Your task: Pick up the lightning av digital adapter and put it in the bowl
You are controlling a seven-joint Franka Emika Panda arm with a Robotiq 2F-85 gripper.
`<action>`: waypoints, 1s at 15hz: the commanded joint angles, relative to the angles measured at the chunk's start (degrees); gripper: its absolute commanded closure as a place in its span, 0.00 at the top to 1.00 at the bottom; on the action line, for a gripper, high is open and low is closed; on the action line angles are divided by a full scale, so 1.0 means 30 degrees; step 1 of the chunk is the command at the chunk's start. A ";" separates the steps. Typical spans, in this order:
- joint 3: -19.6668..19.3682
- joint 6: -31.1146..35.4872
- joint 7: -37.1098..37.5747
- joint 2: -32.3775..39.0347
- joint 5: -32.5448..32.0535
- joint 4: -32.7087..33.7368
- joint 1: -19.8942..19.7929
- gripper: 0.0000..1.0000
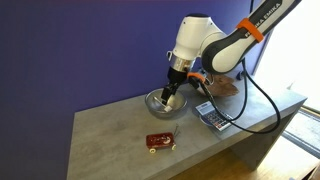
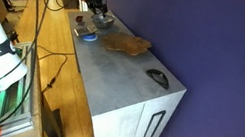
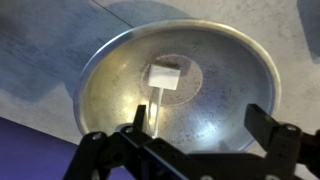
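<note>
The robot's gripper should next reach down into the silver bowl and close on the adapter's white cable [image 1: 169, 99] [image 3: 154, 113], beyond its small white block.
The lightning av digital adapter [image 3: 165, 77], a small white block with a short white cable, lies in the middle of the shiny silver metal bowl [image 3: 240, 60]. My gripper [image 3: 197, 120] is open and empty. It hangs just above this bowl, with the adapter's cable next to one finger. In an exterior view the gripper [image 1: 171, 94] reaches down into the silver bowl [image 1: 156, 102]. The brown wooden bowl [image 1: 224, 88] sits behind the arm, partly hidden. It shows in full in an exterior view [image 2: 127, 44] and looks empty.
A grey calculator [image 1: 210, 117] lies by the silver bowl. A red toy with white wheels [image 1: 159, 142] lies near the counter's front edge. A dark item [image 2: 158, 78] sits near the counter's far corner. A cable hangs from the arm.
</note>
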 commanded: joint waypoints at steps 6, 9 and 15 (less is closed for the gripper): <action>-0.1046 0.1351 -0.0724 0.2395 0.1028 0.2584 0.0492 0.83; -0.2436 0.2384 -0.0315 0.3041 0.0902 0.2990 0.1507 0.78; -0.4431 0.2525 0.0351 0.4525 0.1224 0.4197 0.3098 0.39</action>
